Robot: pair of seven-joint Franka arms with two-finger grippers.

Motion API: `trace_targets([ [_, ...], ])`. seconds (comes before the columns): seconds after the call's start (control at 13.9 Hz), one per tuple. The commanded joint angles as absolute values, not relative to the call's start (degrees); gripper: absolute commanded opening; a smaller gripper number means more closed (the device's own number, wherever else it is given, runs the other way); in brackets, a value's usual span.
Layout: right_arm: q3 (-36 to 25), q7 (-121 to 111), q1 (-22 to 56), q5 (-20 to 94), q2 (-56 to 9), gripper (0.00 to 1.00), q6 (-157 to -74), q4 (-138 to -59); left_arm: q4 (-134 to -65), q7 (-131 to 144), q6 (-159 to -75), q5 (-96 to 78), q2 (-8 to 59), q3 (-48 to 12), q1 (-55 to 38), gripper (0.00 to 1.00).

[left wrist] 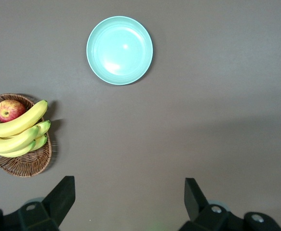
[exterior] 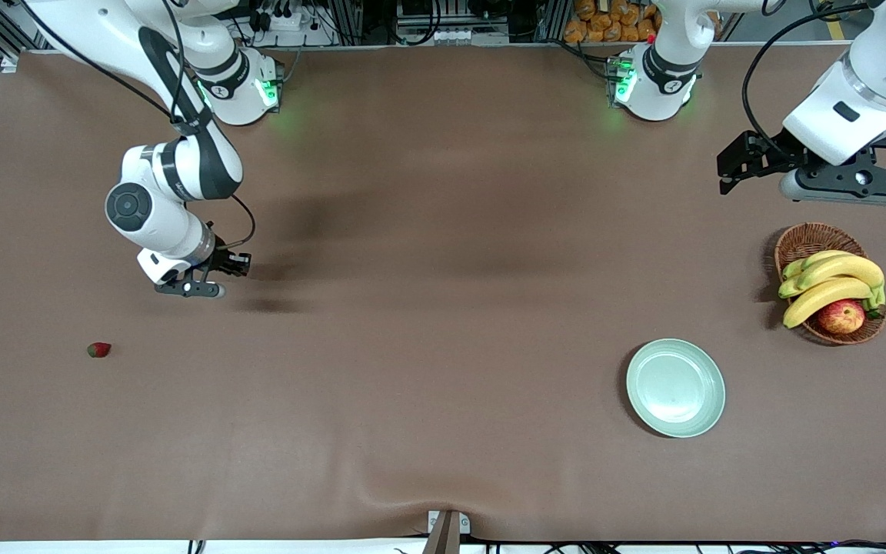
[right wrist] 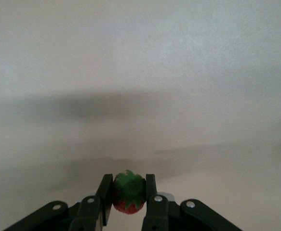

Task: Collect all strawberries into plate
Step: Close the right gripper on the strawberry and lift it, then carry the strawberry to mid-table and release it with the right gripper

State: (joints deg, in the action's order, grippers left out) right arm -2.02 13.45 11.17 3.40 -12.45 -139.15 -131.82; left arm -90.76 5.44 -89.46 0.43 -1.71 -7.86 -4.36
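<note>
Next, I need to carry the strawberry, now hanging low over the table in my right gripper, to the bare brown cloth about midway (exterior: 497, 258) between the arms, short of the basket; it's too early to open the gripper.
My right gripper (exterior: 237, 265) is shut on a strawberry (right wrist: 128, 197), a small red berry whose green cap faces the right wrist camera between the two fingers (right wrist: 105, 192). It hangs low over the table at the right arm's end. A second strawberry (exterior: 99, 350) lies loose on the brown cloth, nearer the front camera than that gripper. The pale mint-green plate (exterior: 675, 387) sits bare toward the left arm's end, also seen in the left wrist view as the plate (left wrist: 119, 50). My left gripper (exterior: 727, 165) waits open in the air above the table near the basket, its gripper (left wrist: 129, 197) holding nothing.
A brown wicker basket (exterior: 808, 240) with bananas (exterior: 831, 281) and a red-yellow apple (exterior: 841, 315) stands beside the plate, farther from the front camera. The left wrist view shows the same basket (left wrist: 20, 161). A metal bracket rises at the front edge (exterior: 443, 500).
</note>
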Motion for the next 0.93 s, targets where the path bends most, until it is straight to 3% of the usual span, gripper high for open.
trace_targets([
  [0.0,-0.9,21.2,14.7,7.4,-12.0,0.00,-132.3,-125.4,-89.9,5.2,-88.0,0.4,-2.0,-7.8,-3.9,1.00],
  [0.5,-1.0,47.2,28.9,14.3,-13.7,0.00,-128.5,-115.9,-90.0,5.2,-88.0,0.4,-1.7,-8.1,-4.0,1.00],
  [0.86,-0.9,67.0,38.0,15.3,-21.7,0.00,-129.1,-105.8,-90.1,5.1,-88.0,0.4,-1.5,-8.1,-4.1,1.00],
])
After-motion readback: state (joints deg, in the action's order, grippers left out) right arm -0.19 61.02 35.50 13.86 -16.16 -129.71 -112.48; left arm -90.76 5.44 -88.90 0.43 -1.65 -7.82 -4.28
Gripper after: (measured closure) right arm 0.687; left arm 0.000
